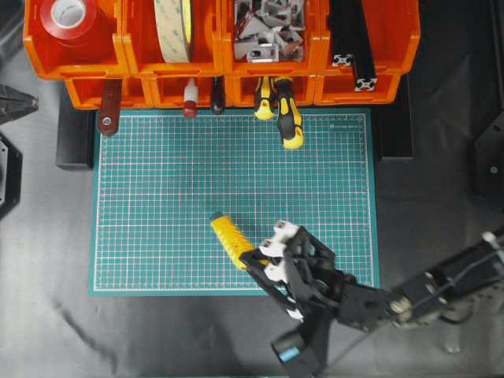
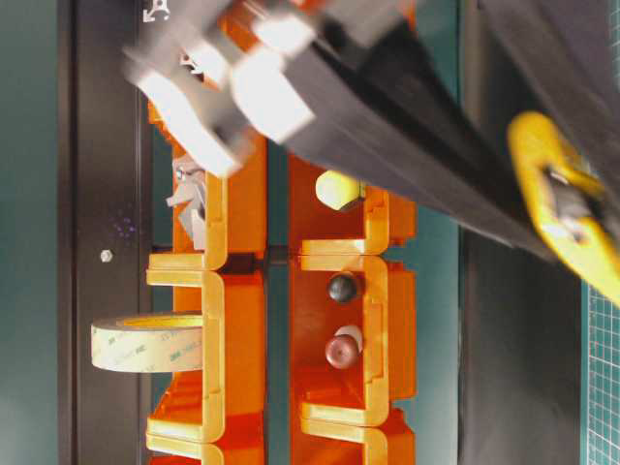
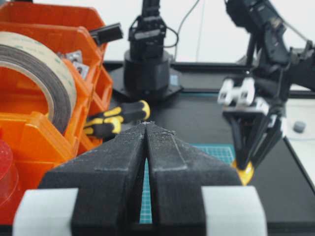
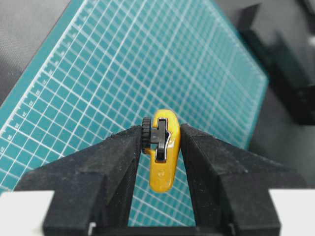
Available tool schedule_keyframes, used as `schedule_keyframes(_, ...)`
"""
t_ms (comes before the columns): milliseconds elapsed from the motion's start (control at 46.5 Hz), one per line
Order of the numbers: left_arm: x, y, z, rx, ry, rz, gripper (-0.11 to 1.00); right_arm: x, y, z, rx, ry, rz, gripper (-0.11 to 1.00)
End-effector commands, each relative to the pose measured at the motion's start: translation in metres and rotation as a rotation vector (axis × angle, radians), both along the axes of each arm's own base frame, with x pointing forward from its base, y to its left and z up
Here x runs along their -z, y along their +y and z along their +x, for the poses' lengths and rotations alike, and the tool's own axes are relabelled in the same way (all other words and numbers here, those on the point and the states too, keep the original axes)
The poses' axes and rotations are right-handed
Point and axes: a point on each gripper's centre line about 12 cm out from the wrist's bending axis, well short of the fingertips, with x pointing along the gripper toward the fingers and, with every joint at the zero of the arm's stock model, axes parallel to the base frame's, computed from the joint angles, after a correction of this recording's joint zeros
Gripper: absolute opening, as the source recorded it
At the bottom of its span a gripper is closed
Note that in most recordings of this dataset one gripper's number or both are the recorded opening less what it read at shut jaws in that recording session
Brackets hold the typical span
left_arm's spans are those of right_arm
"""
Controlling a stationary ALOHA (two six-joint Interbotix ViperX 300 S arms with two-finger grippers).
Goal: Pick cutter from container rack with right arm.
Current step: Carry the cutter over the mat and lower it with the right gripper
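My right gripper is to put the yellow cutter, now held over the mat's front, down flat near the middle of the green cutting mat (image 1: 233,209).
The yellow cutter (image 1: 228,236) is held in my right gripper (image 1: 250,258) over the front of the green cutting mat (image 1: 197,173), well away from the orange container rack (image 1: 346,93). In the right wrist view the fingers (image 4: 118,157) press on both sides of the cutter (image 4: 163,167), whose black slider faces the camera, above the mat. The cutter's yellow end also shows in the left wrist view (image 3: 244,172) and the table-level view (image 2: 567,203). My left gripper (image 3: 146,124) is shut and empty, parked at the left beside the rack.
The rack's bins hold a red tape roll (image 1: 69,16), a beige tape roll (image 1: 175,27), metal brackets (image 1: 268,27) and a black extrusion (image 1: 350,47). Two yellow-and-black screwdrivers (image 1: 287,118) and a red-handled tool (image 1: 108,110) stick out of the lower bins onto the mat's far edge.
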Motion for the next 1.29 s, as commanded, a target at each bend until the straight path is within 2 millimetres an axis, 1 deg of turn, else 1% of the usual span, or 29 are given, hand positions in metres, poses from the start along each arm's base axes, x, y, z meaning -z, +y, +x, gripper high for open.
schedule_keyframes(0, -0.008, 0.000, 0.001, 0.003, -0.018, 0.000, 0.00, -0.001, -0.005, 0.008, -0.004, -0.012, 0.028, 0.27)
schedule_keyframes(172, -0.007, 0.000, 0.001, 0.003, -0.014, 0.002, 0.00, 0.012, -0.017, 0.015, 0.012, 0.012, 0.031, 0.27)
schedule_keyframes(387, -0.006, 0.000, 0.001, 0.003, -0.009, 0.002, 0.00, 0.027, -0.029, 0.016, 0.024, 0.044, 0.032, 0.27)
schedule_keyframes(624, -0.006, 0.000, 0.000, 0.002, -0.003, 0.001, 0.00, 0.030, -0.042, 0.020, 0.053, 0.050, 0.033, 0.27)
schedule_keyframes(753, -0.005, 0.000, 0.000, 0.002, -0.002, -0.002, 0.00, 0.032, -0.042, 0.019, 0.052, 0.055, 0.036, 0.27)
schedule_keyframes(990, -0.006, 0.000, 0.000, 0.002, -0.005, -0.002, 0.00, 0.034, -0.036, 0.016, 0.023, 0.056, 0.081, 0.27)
schedule_keyframes(1270, -0.006, 0.000, 0.000, 0.002, -0.005, -0.002, 0.00, 0.036, -0.036, 0.015, 0.027, 0.062, 0.090, 0.28)
